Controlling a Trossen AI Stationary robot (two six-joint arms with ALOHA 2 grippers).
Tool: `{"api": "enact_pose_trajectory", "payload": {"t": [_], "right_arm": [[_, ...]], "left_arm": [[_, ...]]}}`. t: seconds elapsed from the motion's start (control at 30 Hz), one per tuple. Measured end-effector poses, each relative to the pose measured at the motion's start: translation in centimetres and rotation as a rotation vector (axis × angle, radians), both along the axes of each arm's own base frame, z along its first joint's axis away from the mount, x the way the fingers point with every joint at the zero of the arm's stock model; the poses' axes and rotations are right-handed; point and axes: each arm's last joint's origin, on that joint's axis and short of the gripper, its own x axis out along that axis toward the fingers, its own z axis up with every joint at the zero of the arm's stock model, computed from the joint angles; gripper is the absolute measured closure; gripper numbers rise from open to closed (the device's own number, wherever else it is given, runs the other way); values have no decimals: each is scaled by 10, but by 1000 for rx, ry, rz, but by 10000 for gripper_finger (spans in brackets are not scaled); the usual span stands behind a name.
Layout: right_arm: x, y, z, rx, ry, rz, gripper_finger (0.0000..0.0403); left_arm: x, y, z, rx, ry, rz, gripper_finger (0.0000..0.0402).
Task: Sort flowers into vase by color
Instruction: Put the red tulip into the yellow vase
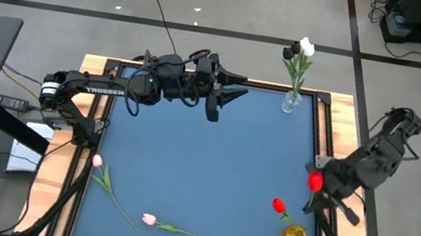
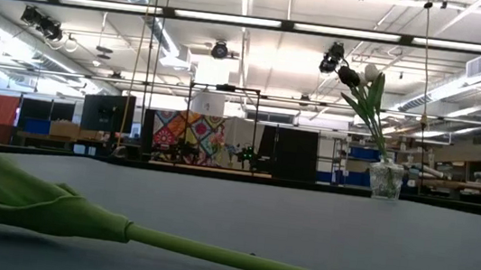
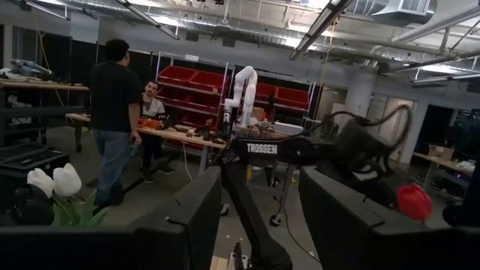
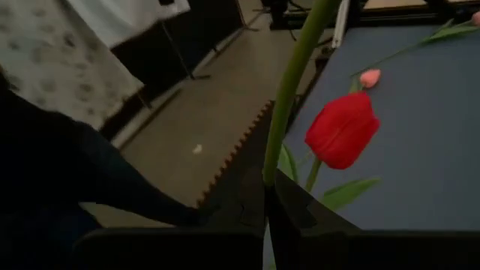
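Observation:
I will use my right gripper to put the red tulip down in the small amber vase (image 1: 293,229), next to the second red tulip.
My right gripper (image 1: 324,199) hovers over the table's right edge, shut on the thin green stem of a red tulip (image 1: 316,181). A second red tulip (image 1: 279,205) stands in a small amber vase (image 1: 294,235) near the right front corner. At the far edge, a clear vase (image 1: 291,103) holds two white and two black tulips (image 1: 304,48). Two pink tulips (image 1: 97,162) (image 1: 148,220) lie flat on the blue table at the left front. My left gripper (image 1: 232,92) waits open, high at the far edge, with nothing between its fingers. My right gripper pinches the tulip's green stem (image 4: 273,166) between its two fingers, which lie across it. The stem rises from the fingers and leaves the wrist view at the top. The flower is lifted clear of the table.
Wooden rails (image 1: 334,147) frame the blue mat. In the low view a pink tulip's stem and leaf (image 2: 77,216) lie across the foreground. The middle of the mat (image 1: 203,160) is bare. People stand at benches in the room beyond the table.

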Motion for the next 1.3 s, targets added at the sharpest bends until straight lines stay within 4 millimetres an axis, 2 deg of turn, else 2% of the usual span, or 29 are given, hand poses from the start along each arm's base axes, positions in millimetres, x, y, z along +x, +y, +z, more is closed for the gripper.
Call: {"api": "enact_pose_trajectory", "payload": {"t": [0.2,0.43,0.7,0.87,1.1,1.3], "right_arm": [[-1,15,-4,-87,-37,-34,393],[-1,32,-11,-99,24,-30,392],[-1,46,-23,-214,34,-80,392],[0,48,-35,-271,88,-232,387],[-7,54,-62,-222,114,-369,380],[-14,59,-67,-206,98,-341,375]], "left_arm": [[0,0,0,0,0,0,216],[0,0,0,0,0,0,216],[0,0,0,-1,1,0,216],[0,0,0,-1,1,0,216],[0,0,0,0,0,0,216],[0,0,0,-1,1,0,216]]}}
